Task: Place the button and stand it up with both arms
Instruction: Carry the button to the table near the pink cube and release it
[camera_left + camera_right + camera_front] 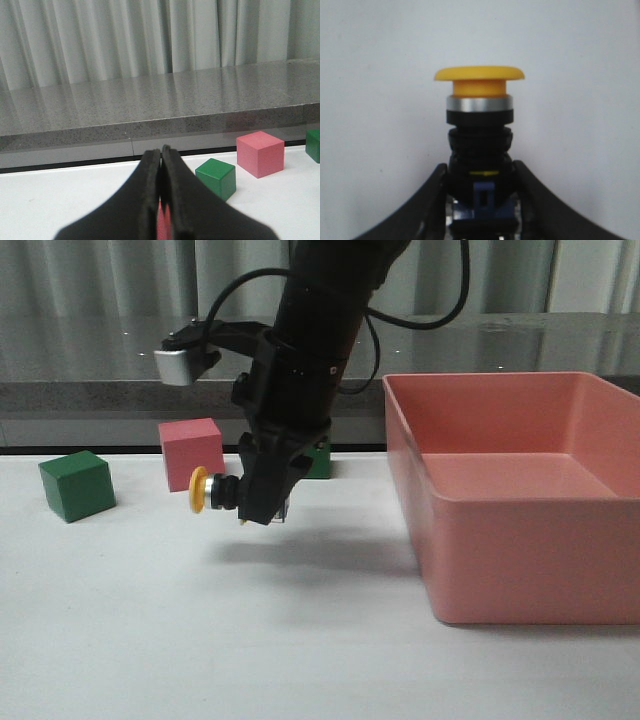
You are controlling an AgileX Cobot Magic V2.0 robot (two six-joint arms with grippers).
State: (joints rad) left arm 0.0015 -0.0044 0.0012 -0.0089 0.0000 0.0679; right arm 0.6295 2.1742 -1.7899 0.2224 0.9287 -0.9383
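Note:
My right gripper is going to put the button down on the white table (234,532) just in front of the pink cube.
The button (212,491) has a yellow cap, silver collar and black body. It lies sideways in the air just above the white table (150,620), cap pointing left. My right gripper (262,502) comes down from above and is shut on its bluish base end. In the right wrist view the button (479,112) sticks out past the gripper (479,169), whose fingers (437,185) press on both sides of the base. My left gripper (160,151) is shut with nothing held, well above the table; the front view does not show it.
A large pink bin (500,540) stands on the right. A green cube (77,485) and a pink cube (192,452) sit at back left, and a second green cube (320,458) is partly behind the arm. A grey ledge (150,107) runs behind the table.

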